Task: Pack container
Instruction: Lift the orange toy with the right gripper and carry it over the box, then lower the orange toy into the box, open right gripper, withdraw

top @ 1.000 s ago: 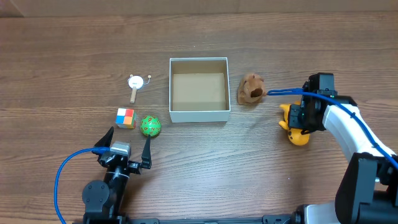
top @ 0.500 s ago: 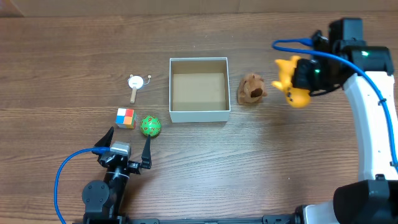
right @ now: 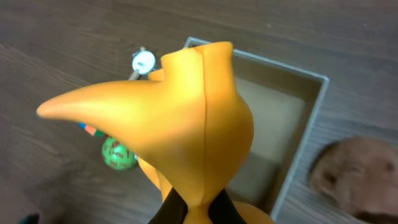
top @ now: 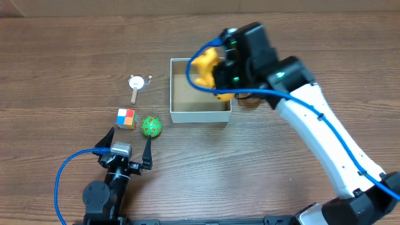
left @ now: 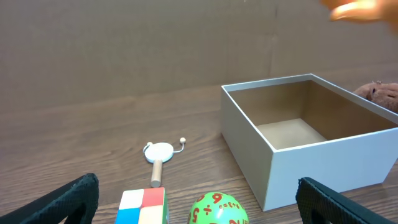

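I need to use my right gripper to set the yellow toy down inside the box (top: 212, 89) (right: 256, 146) near the box's side beside the brown plush toy.
The container (top: 200, 115) is a square box with white walls and a brown inside, at the table's middle; it also shows in the left wrist view (left: 336, 146) and the right wrist view (right: 309, 99). My right gripper (top: 220, 75) is shut on an orange toy with a forked tail (top: 205, 67) and holds it in the air over the box's right part; the toy (right: 186, 124) fills the middle of the right wrist view. My left gripper (top: 128, 150) is open and empty at the front left, just in front of a green numbered ball (top: 150, 126) and a colour cube (top: 125, 118).
A brown plush toy (top: 253, 100) lies right of the box, mostly under my right arm. A small white disc on a wooden stick (top: 137, 85) lies left of the box. The ball (left: 219, 210) and cube (left: 143, 206) sit between my left fingers' line of view.
My right gripper has lifted the orange toy off the table at the right and carried it left, over the plush toy, to above the box. The left arm has not moved.
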`<state>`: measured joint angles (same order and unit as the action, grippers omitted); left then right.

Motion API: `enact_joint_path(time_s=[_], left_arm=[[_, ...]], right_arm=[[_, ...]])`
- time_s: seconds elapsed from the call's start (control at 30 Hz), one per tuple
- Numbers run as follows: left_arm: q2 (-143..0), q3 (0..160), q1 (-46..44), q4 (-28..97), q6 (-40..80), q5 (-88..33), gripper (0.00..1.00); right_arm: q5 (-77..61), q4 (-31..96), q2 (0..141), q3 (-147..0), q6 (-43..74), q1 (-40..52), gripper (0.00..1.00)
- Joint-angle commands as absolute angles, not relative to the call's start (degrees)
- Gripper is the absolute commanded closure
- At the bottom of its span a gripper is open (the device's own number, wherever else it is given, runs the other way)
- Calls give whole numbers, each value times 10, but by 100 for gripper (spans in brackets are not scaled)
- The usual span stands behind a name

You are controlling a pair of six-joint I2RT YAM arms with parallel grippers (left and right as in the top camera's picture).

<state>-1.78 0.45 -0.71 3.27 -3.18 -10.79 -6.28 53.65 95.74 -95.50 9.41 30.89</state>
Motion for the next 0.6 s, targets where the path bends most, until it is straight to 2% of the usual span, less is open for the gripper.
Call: enact_joint_path(time_s=[0.0,0.23,0.57], left_arm=[[-19,3,-5,32,-37,-115,0],[-19,3,-5,32,-37,-115,0],[-19,3,-5,32,-37,-115,0]], right_arm=[[23,508,1014,-943,126,330,96],[92,489,1070,-943,138,323,96],[94,495,1085,-941,136,313,96]])
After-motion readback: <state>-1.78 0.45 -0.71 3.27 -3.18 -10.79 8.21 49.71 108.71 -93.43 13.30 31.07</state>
